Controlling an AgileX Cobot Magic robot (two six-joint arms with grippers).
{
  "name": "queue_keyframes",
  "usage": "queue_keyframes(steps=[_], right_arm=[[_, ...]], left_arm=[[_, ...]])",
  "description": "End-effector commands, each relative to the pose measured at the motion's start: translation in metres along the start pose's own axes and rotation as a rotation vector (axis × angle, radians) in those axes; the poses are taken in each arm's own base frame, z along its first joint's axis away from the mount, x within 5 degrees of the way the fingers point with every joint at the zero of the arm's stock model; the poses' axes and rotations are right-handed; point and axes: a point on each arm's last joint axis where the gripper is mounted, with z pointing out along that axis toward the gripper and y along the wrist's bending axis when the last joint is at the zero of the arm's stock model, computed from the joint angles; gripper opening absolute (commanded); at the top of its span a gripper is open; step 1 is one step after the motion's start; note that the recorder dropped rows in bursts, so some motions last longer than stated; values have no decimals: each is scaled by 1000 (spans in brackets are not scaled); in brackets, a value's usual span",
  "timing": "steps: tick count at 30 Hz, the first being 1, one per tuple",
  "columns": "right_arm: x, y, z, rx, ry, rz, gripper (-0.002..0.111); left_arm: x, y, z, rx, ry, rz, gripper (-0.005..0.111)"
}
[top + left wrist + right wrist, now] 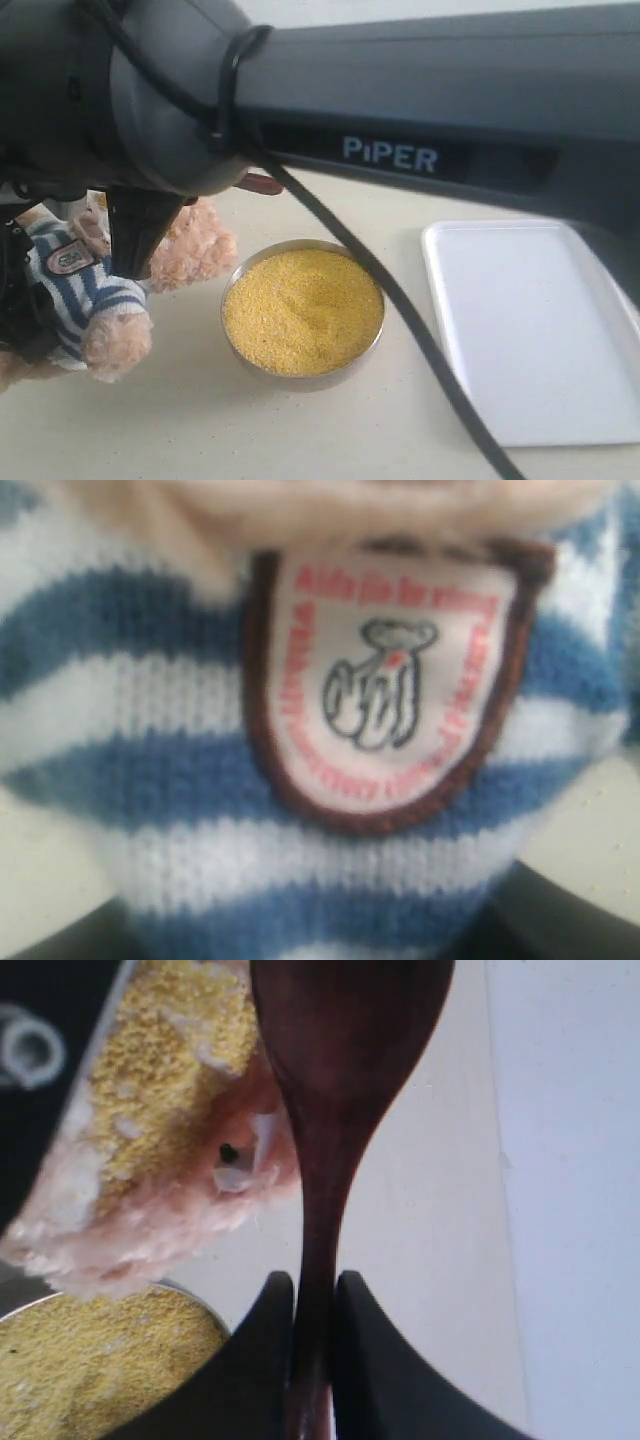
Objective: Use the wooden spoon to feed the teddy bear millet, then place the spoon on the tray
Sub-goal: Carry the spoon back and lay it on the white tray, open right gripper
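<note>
The wooden spoon will go down lengthwise in the middle of the white tray (537, 333) from my right gripper.
The teddy bear (90, 300) is at the left, tilted, its striped shirt and chest badge (385, 685) filling the left wrist view. My left gripper (310, 935) is shut on its body, with a dark finger (565, 915) showing at either side. My right gripper (315, 1285) is shut on the thin handle of the wooden spoon (345, 1050). The spoon's bowl is held up beside the bear's face (215, 1175). Only its reddish tip (262, 184) shows under the arm in the exterior view. The millet (302, 310) fills its metal bowl (95, 1360). The white tray (535, 330) lies to the right.
The right arm (420, 100), marked PIPER, crosses the top of the exterior view and hides the bear's head and my right gripper. Its black cable (400, 300) hangs over the bowl's right rim and the table. The table's back edge shows beside the spoon.
</note>
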Motion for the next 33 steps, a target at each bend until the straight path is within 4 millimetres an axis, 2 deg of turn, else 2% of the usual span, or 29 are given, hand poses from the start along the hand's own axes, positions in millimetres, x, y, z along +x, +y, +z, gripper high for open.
queue_keyframes(steps=[1, 10, 15, 18, 22, 24, 25, 28, 31, 33], right_arm=[[14, -25, 0, -119, 13, 154, 0], [63, -96, 0, -316, 23, 488, 0], [108, -112, 14, -402, 114, 619, 0], [147, -115, 18, -397, 203, 686, 0], [205, -105, 21, -427, 282, 796, 0], [227, -97, 26, -441, 293, 849, 0], [246, -91, 32, -449, 313, 902, 0], [282, -66, 48, -473, 374, 986, 0], [313, -39, 66, -482, 441, 1040, 0], [326, -22, 74, -485, 445, 1087, 0]], left_arm=[[-4, -1, -4, -14, -49, -50, 4], [-6, 0, -5, -21, -71, -117, 4], [-9, 5, -5, -62, -109, -189, 4], [-12, 8, -6, -86, -142, -270, 4], [-14, 9, -6, -90, -180, -364, 4], [-15, 9, -6, -90, -189, -377, 4], [-15, 9, -6, -90, -194, -382, 4], [-16, 10, -6, -90, -201, -391, 4], [-16, 10, -7, -89, -205, -406, 4], [-16, 10, -7, -89, -205, -406, 4]])
